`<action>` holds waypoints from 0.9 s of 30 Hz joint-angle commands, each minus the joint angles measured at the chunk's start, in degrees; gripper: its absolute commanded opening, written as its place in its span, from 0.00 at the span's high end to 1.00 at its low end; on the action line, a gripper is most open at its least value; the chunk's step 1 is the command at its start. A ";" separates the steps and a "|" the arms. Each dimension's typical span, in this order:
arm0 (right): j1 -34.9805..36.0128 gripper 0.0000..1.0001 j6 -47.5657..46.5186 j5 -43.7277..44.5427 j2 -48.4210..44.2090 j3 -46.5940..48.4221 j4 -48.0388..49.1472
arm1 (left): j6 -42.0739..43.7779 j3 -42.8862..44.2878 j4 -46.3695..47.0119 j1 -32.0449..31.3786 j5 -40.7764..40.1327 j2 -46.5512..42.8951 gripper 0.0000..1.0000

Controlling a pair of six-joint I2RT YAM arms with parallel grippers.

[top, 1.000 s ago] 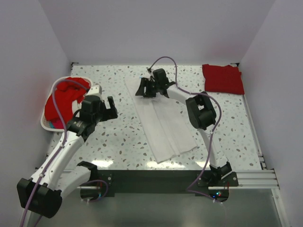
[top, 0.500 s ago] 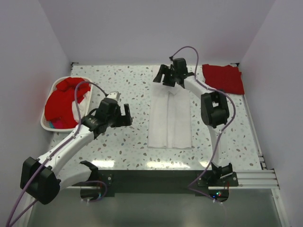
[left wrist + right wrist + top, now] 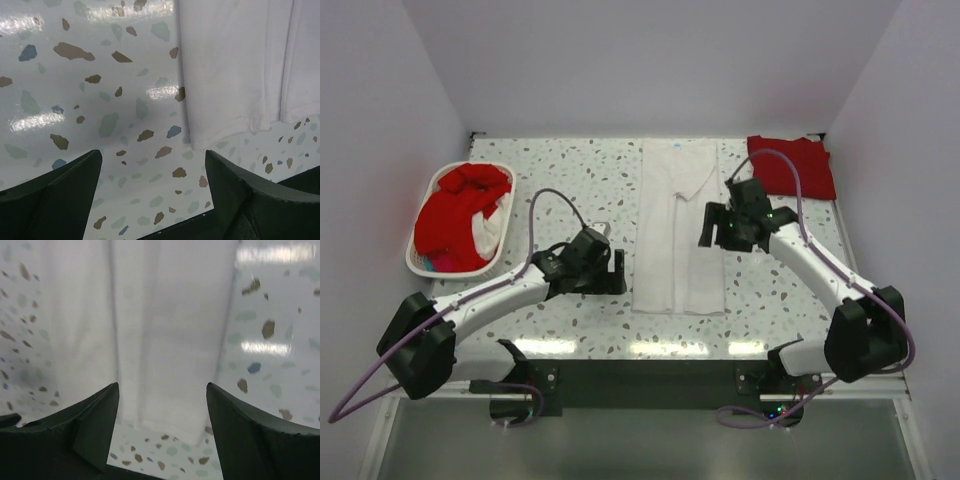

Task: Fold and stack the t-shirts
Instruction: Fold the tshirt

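I should close my right gripper on the white t-shirt's near corner (image 3: 723, 311) (image 3: 198, 442), the one at the bottom hem that is farther from the basket.
The white t-shirt (image 3: 678, 225) lies flat in a long narrow strip, sides folded in, neck at the far end. It shows in the left wrist view (image 3: 235, 70) and the right wrist view (image 3: 165, 335). A folded red t-shirt (image 3: 790, 166) lies at the back right. More red shirts (image 3: 455, 210) fill the white basket. My left gripper (image 3: 617, 272) is open and empty, just left of the strip's near corner. My right gripper (image 3: 713, 227) is open and empty, at the strip's right edge near its middle.
The white oval basket (image 3: 418, 265) stands at the left edge of the speckled table (image 3: 570, 180). White walls close in the back and both sides. A black rail (image 3: 650, 380) runs along the near edge.
The white shirt went from a slanted strip to a straight one, stretched to the back. My right gripper left its far end and came to its right side. My left gripper moved right to the strip.
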 commanded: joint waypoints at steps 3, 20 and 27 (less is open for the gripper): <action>0.10 0.29 -0.01 1.47 -7.72 -14.08 -10.23 | -3.75 1.16 2.77 -4.25 -0.42 3.70 0.14; 0.18 0.55 6.15 -5.05 -9.49 -28.53 -1.88 | -6.03 4.15 4.70 -9.09 -1.13 12.58 0.26; 0.10 0.56 5.71 -3.64 -11.33 -27.30 -3.28 | -6.47 5.64 4.53 -10.05 -1.13 14.61 0.26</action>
